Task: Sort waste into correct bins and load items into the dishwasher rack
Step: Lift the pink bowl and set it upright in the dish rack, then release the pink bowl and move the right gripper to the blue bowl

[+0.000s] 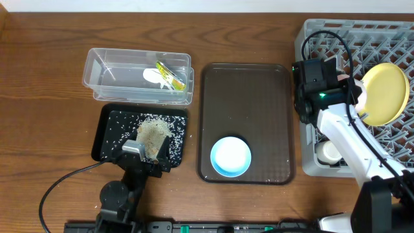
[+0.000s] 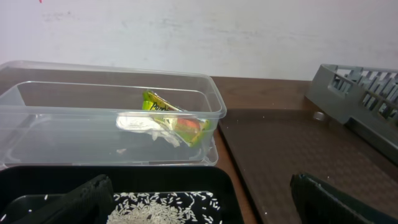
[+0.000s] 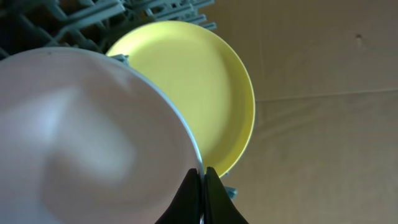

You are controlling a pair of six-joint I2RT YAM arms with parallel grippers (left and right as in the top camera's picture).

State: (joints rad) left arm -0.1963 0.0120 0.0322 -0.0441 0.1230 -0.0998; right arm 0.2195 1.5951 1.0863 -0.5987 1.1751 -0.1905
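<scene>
I will use my right gripper to set the pinkish-white bowl down between the pale yellow plate and the rack's tray-side edge (image 1: 325, 106).
My right gripper (image 3: 202, 180) is shut on the rim of the pinkish-white bowl (image 3: 87, 143) and holds it over the grey dishwasher rack (image 1: 310, 39), beside the upright pale yellow plate (image 1: 386, 94), which also shows in the right wrist view (image 3: 205, 81). A small white cup (image 1: 331, 152) sits in the rack's front corner. My left gripper (image 2: 205, 208) is open over rice grains (image 2: 161, 208) in the black tray (image 1: 103, 129). The clear tub (image 1: 97, 65) holds the snack wrapper (image 2: 177, 118) and the white paper (image 2: 140, 123). The light blue bowl (image 1: 231, 156) sits on the brown tray. No chopsticks are in view.
The dark brown serving tray (image 1: 246, 97) lies between the bins and the rack. It shows at the right in the left wrist view (image 2: 298, 149), with the rack's corner (image 2: 367, 99) behind it. A black cable (image 1: 58, 188) loops at the front left.
</scene>
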